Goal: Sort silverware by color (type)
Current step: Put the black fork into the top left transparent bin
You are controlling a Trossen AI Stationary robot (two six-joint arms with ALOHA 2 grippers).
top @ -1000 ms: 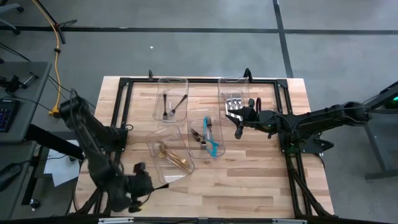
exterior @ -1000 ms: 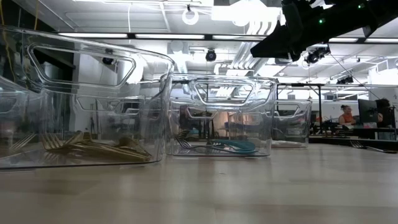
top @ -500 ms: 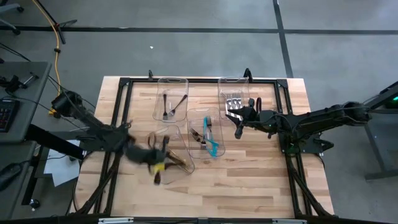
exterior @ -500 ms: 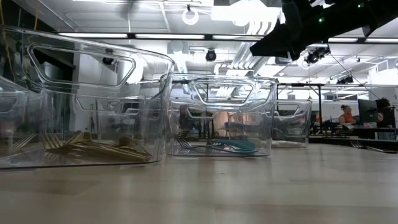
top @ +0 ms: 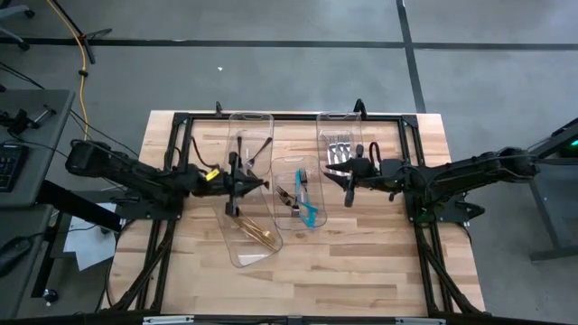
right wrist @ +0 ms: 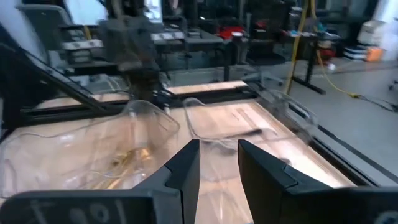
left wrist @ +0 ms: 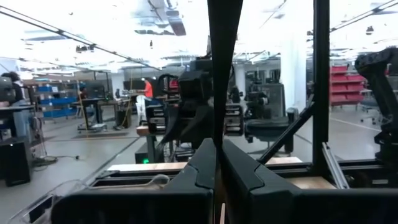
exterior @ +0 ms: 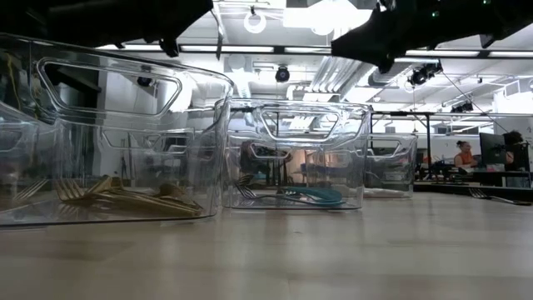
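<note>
I will use my left gripper to put down the black utensil between the black forks in their clear bin (top: 253, 152) at the far side.
My left gripper (top: 237, 181) hangs over the table's left middle, between the bin of black forks (top: 248, 144) and the bin of gold forks (top: 256, 233). It is shut on a black utensil (left wrist: 222, 68). My right gripper (top: 347, 179) hovers at the table's middle right, beside the bin of silver pieces (top: 339, 144). It points toward the left arm, and its fingers (right wrist: 186, 163) stand apart with nothing between them. Teal-handled pieces (top: 305, 200) lie in the middle bin. My left gripper pinches the black utensil (left wrist: 217, 134) between its two shut fingers, which come about level from the table's left. The utensil lies across the fingers and sticks out well beyond them. It is lifted clear of the bins; which end is held I cannot tell.
Four clear plastic bins crowd the table's middle: two at the far side, one central (top: 298, 171), one nearer (top: 237, 255). In the low view the gold bin (exterior: 108, 142) stands closest. Bare wood lies along the near edge (top: 361, 271). Black frame rails (top: 415, 144) border the table.
My left gripper has swung from the table's near left corner toward the far edge and the right, passing over the gold bin to a spot between that bin and the black one. It has tipped from pointing down to about level.
</note>
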